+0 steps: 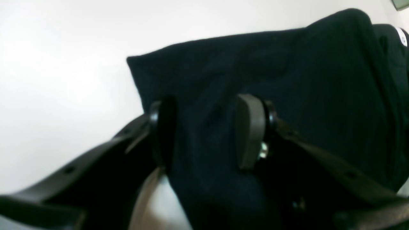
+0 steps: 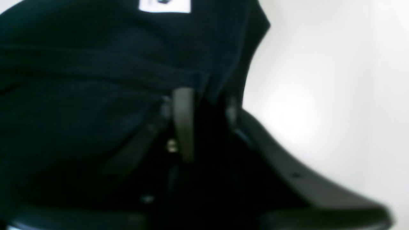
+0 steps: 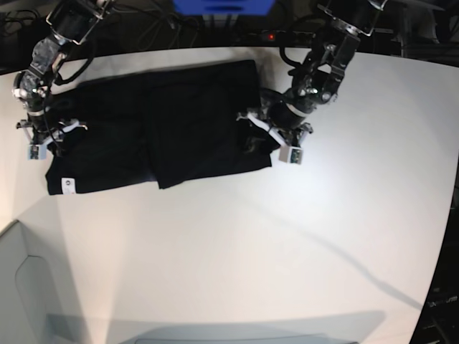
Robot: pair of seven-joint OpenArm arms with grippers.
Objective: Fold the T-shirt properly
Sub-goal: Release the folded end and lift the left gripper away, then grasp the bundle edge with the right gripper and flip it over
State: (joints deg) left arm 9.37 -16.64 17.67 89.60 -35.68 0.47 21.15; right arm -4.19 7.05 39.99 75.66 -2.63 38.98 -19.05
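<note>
I will release the black T-shirt's tagged side with my right gripper at the opposite edge (image 3: 278, 136) under my left gripper. The shirt now lies flattened on the white table.
The black T-shirt (image 3: 179, 122) lies flattened and partly folded on the white table (image 3: 287, 251), plain side up, its small white tag (image 3: 66, 183) at the near left corner. My left gripper (image 3: 254, 135) is at the shirt's right edge. In the left wrist view it (image 1: 206, 127) is open, with a ridge of the shirt (image 1: 287, 80) between the jaws. My right gripper (image 3: 51, 140) is at the shirt's left edge. In the right wrist view it (image 2: 206, 124) has a narrow, dark gap, with shirt cloth (image 2: 80, 95) around it and the tag (image 2: 164, 5) above. Its grip is unclear.
A blue object (image 3: 222, 6) and cables lie beyond the table's far edge. A grey surface (image 3: 21, 287) adjoins the table at the near left. Bare white tabletop stretches in front of and to the right of the shirt.
</note>
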